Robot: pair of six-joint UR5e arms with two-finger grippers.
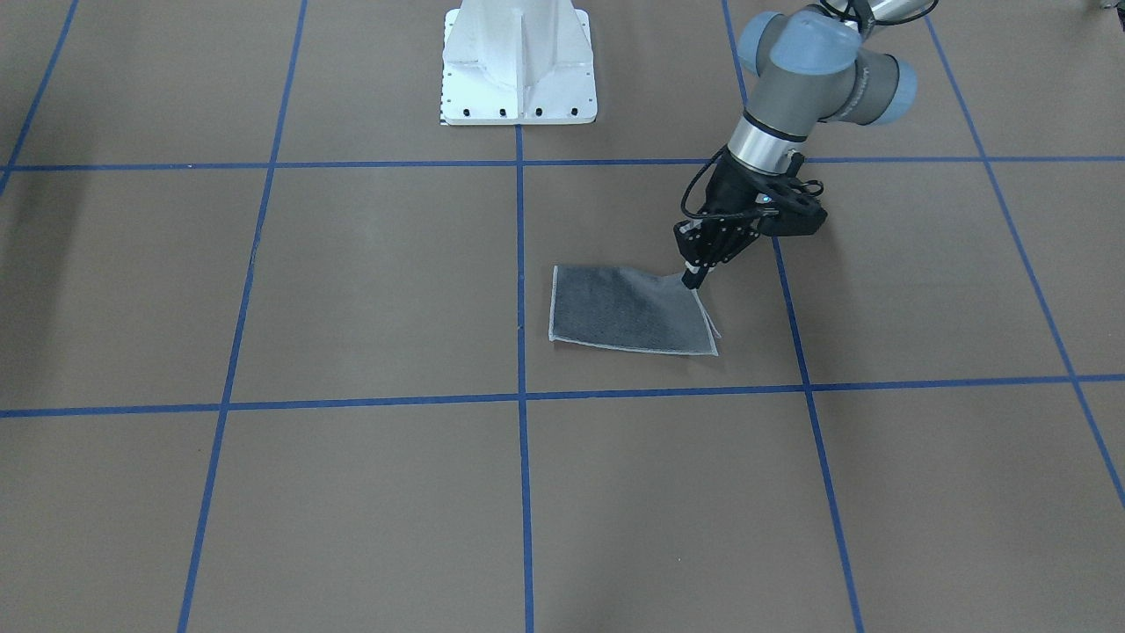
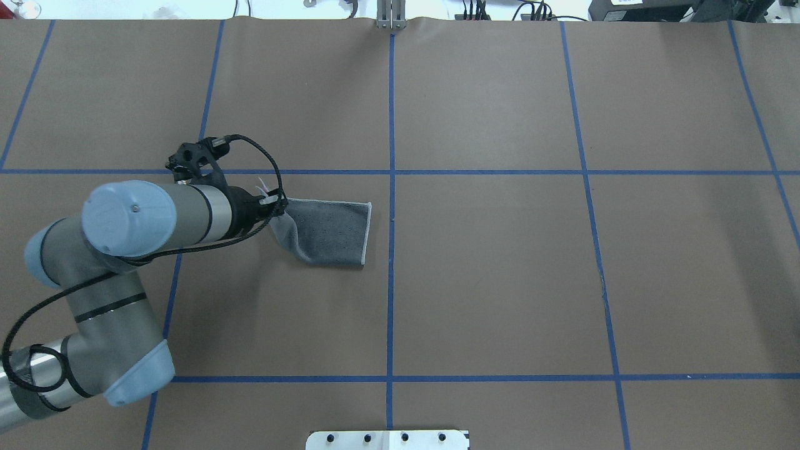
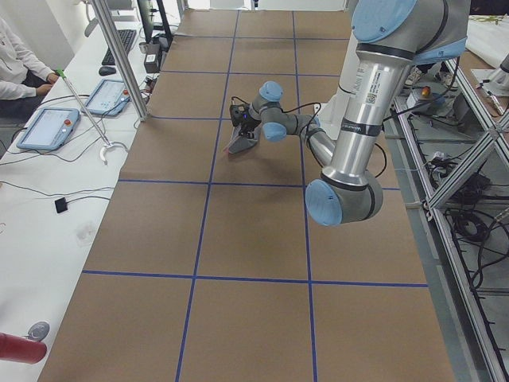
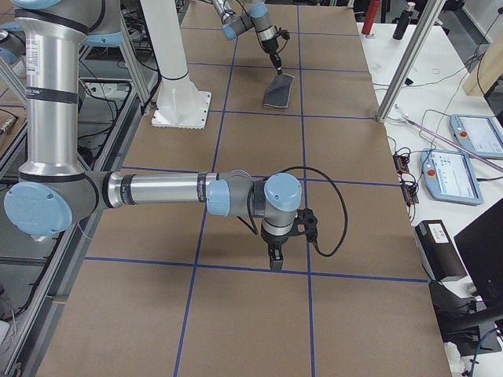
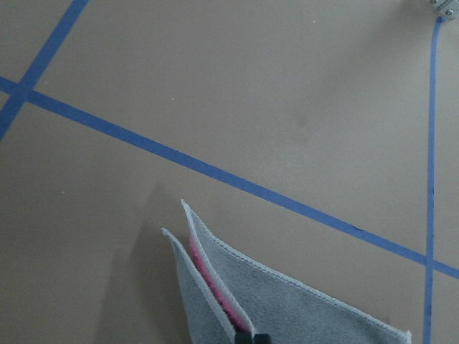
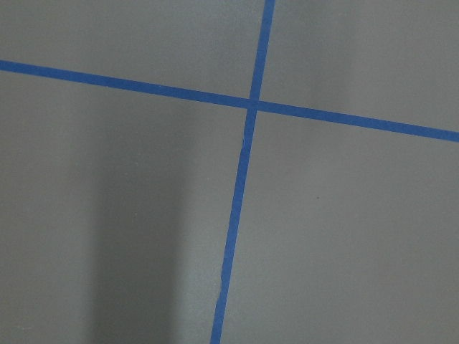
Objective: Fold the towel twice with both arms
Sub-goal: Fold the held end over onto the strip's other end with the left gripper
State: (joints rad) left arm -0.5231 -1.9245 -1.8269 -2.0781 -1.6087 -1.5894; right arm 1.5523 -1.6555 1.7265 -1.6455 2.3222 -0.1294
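I should release the raised corner from my left gripper on the towel's opposite corner (image 1: 565, 268) near the white pedestal base.
The towel (image 1: 628, 309) lies folded on the brown table, grey face up, with a pale stitched edge; it also shows in the overhead view (image 2: 328, 234). My left gripper (image 1: 692, 281) is shut on the towel's corner nearest the left arm and holds that corner slightly raised. In the left wrist view the towel (image 5: 287, 308) shows stacked layers with a strip of pink between them. My right gripper (image 4: 273, 263) shows only in the exterior right view, low over bare table far from the towel; I cannot tell whether it is open or shut.
The white pedestal base (image 1: 518, 66) stands at the robot's side of the table. Blue tape lines (image 2: 392, 187) grid the table. A metal post (image 4: 405, 67) and control tablets (image 4: 464, 169) stand along the operators' side, where a seated person (image 3: 20, 68) shows.
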